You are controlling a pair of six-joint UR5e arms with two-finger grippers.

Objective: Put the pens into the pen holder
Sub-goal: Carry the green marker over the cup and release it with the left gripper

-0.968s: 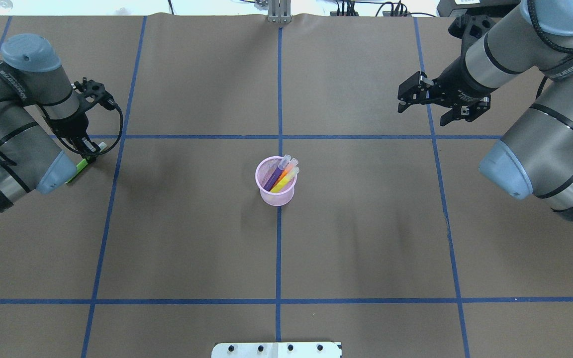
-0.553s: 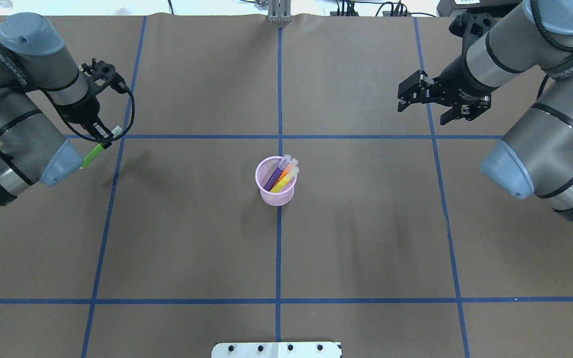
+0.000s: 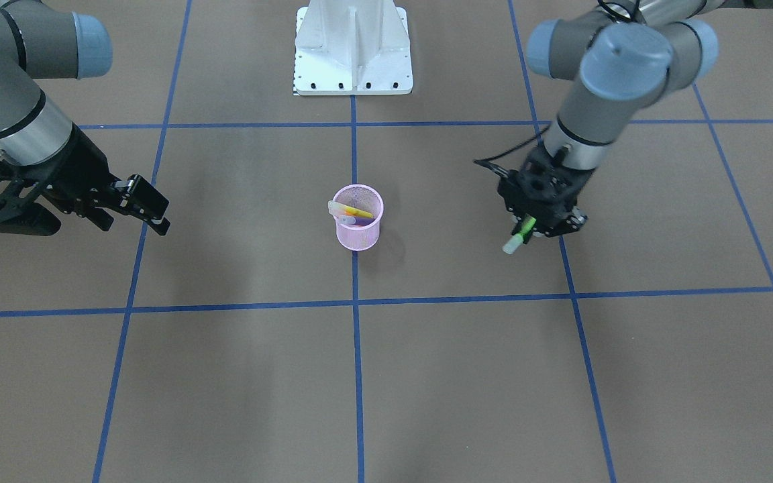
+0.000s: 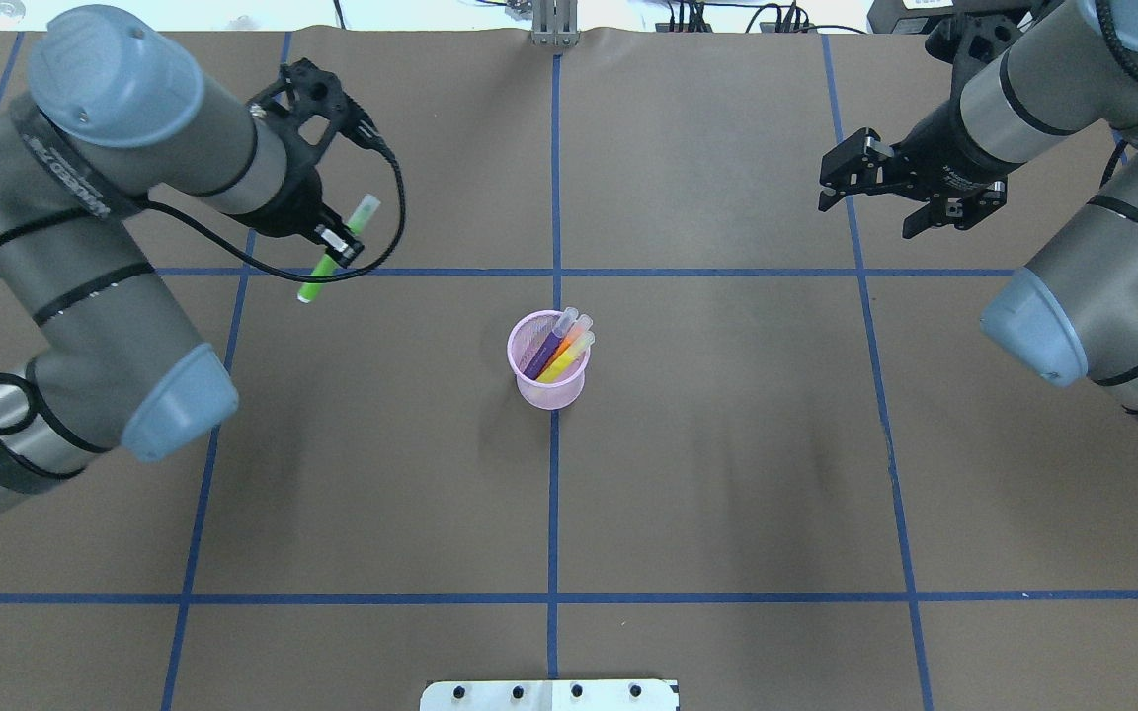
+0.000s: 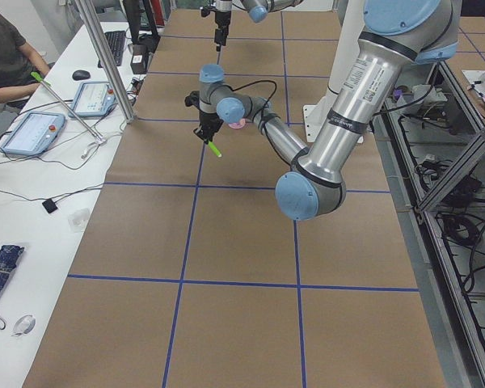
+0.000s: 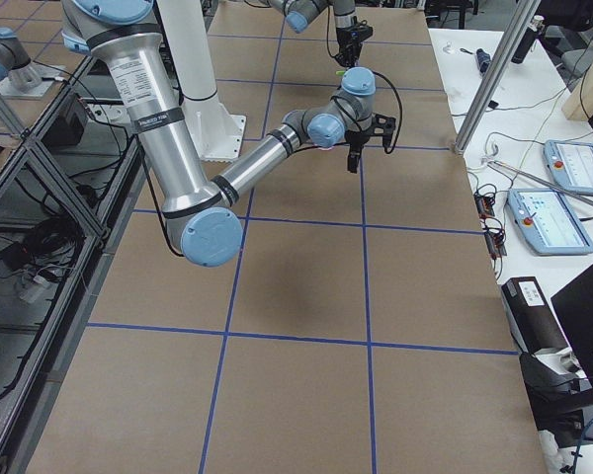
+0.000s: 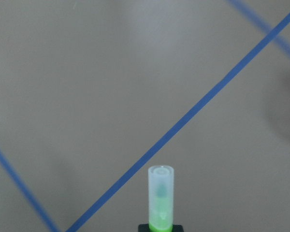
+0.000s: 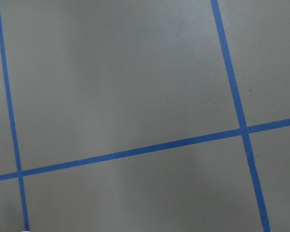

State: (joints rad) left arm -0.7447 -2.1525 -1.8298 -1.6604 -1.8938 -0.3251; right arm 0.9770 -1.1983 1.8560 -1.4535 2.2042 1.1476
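Observation:
My left gripper will let go of the green pen above the pale pink mesh pen holder point(image 3: 367, 212), to drop it in next to the yellow pen.
The pale pink mesh pen holder point(image 4: 548, 370) point(image 3: 357, 227) stands at the table's middle with a purple, an orange and a yellow pen point(image 4: 561, 348) leaning in it. My left gripper point(image 4: 332, 242) point(image 3: 533, 225) hangs above the table, left of and beyond the holder, shut on a bright green pen point(image 4: 337, 249) point(image 3: 519, 235) point(image 5: 213, 146). The green pen's pale cap point(image 7: 161, 195) juts out in the left wrist view. My right gripper point(image 4: 870, 193) point(image 3: 128, 204) is open and holds nothing, far to the holder's right.
Brown paper with blue tape grid lines point(image 4: 554, 272) covers the table. The white robot base point(image 3: 353, 50) stands at the near edge. A metal post point(image 4: 555, 25) rises at the far edge. A person point(image 5: 4, 52) sits at a side desk.
My left gripper has lifted the green pen off the table and carried it right and toward the far side. The right gripper has drifted slightly right.

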